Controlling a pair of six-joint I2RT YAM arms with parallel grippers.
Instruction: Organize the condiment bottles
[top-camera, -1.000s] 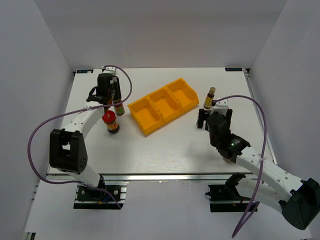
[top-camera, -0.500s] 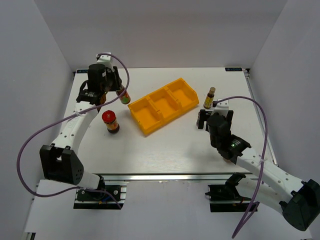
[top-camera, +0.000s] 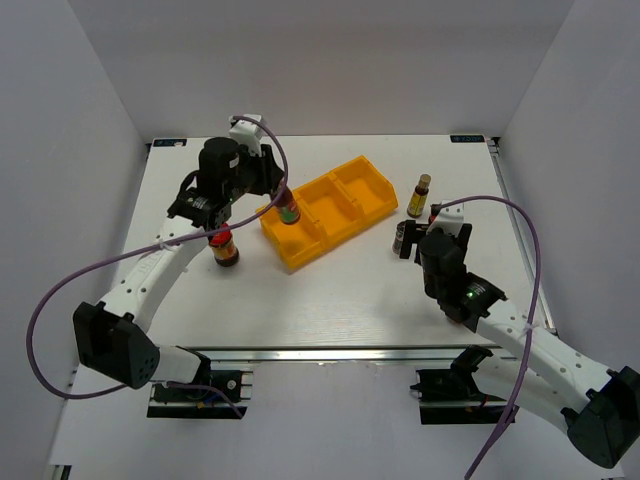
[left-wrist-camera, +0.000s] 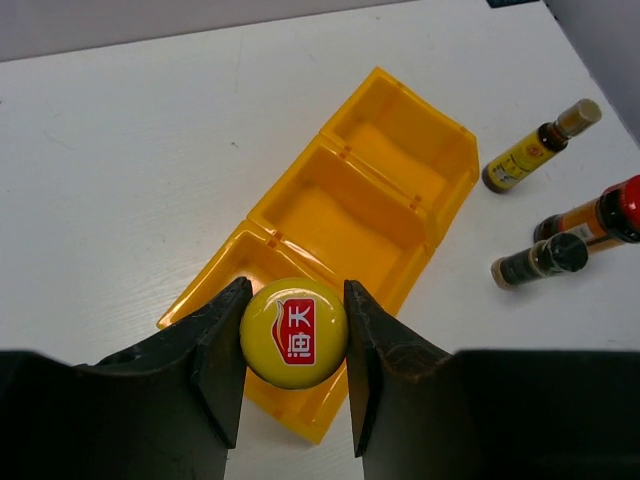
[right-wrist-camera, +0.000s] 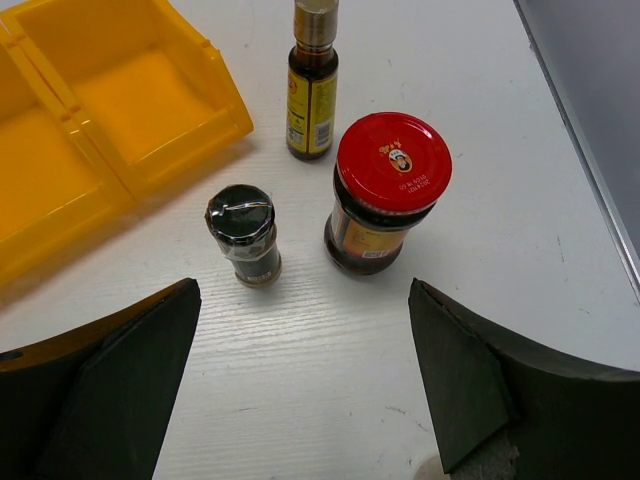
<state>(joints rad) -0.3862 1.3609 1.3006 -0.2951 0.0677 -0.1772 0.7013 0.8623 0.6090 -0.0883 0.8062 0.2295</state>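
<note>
The robot's left gripper will set the sauce bottle, now held upright over the yellow tray, down near the outer side of the tray section (top-camera: 281, 231) (left-wrist-camera: 246, 342) farthest from the dark-lidded jar.
My left gripper (top-camera: 284, 198) is shut on the yellow-capped red-labelled sauce bottle (top-camera: 289, 213). It holds the bottle upright over the left compartment of the yellow tray (top-camera: 312, 250). In the left wrist view both fingers press the cap (left-wrist-camera: 294, 332). My right gripper (right-wrist-camera: 300, 370) is open and empty, just short of a dark-lidded jar (right-wrist-camera: 243, 235) and a red-lidded dark jar (right-wrist-camera: 388, 190). A slim yellow-capped bottle (right-wrist-camera: 312, 80) stands behind them. A second red-lidded jar (top-camera: 225, 248) stands left of the tray, partly under my left arm. The pink-lidded shaker is partly in view, at the bottom edge of the right wrist view.
The tray has three compartments (left-wrist-camera: 340, 215), set on a diagonal at the table's middle, with nothing lying in the two that show. Its right end (right-wrist-camera: 225, 110) is close to the dark-lidded jar. The table's right edge (right-wrist-camera: 590, 180) runs near the red-lidded jar.
My left arm has lifted the sauce bottle from the far left and carried it right, over the tray's left compartment. The right arm has barely moved.
</note>
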